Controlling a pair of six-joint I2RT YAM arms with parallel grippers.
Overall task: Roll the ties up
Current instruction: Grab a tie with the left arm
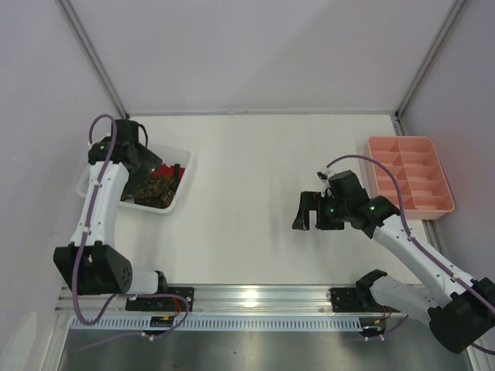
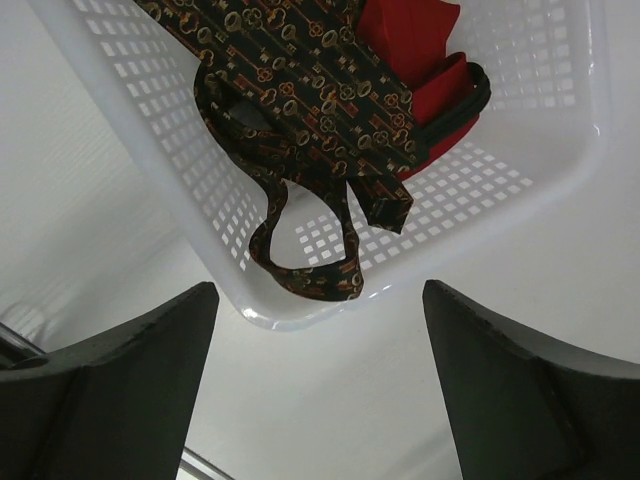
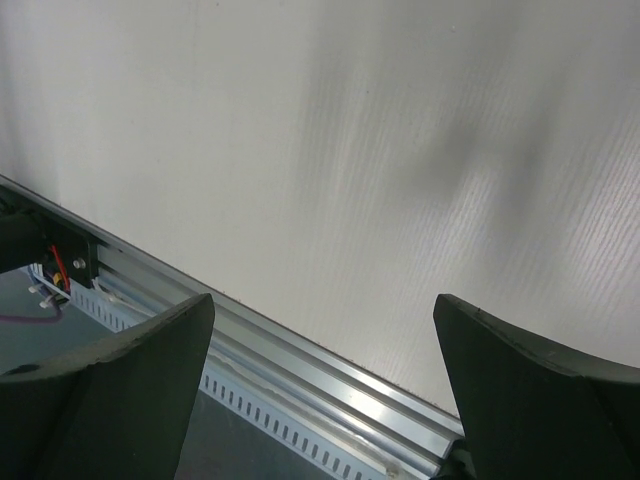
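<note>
The hanging loop (image 1: 164, 204) (image 2: 335, 285) of the dark brown tie, at the near corner of the white basket, should be gripped next by my left gripper.
A dark brown tie with a red-gold pattern (image 2: 300, 110) lies crumpled in a white perforated basket (image 2: 520, 150), with a loop hanging over the near rim. A red tie (image 2: 420, 50) lies folded beside it. Both show in the top view (image 1: 158, 185) inside the basket (image 1: 182, 158) at the left. My left gripper (image 2: 318, 380) is open and empty, above the basket. My right gripper (image 1: 313, 212) is open and empty above bare table right of the middle. It also shows in the right wrist view (image 3: 322, 385).
A pink compartment tray (image 1: 410, 174) stands at the far right. A metal rail (image 1: 255, 297) runs along the table's near edge, also in the right wrist view (image 3: 300, 370). Grey walls enclose the table on three sides.
</note>
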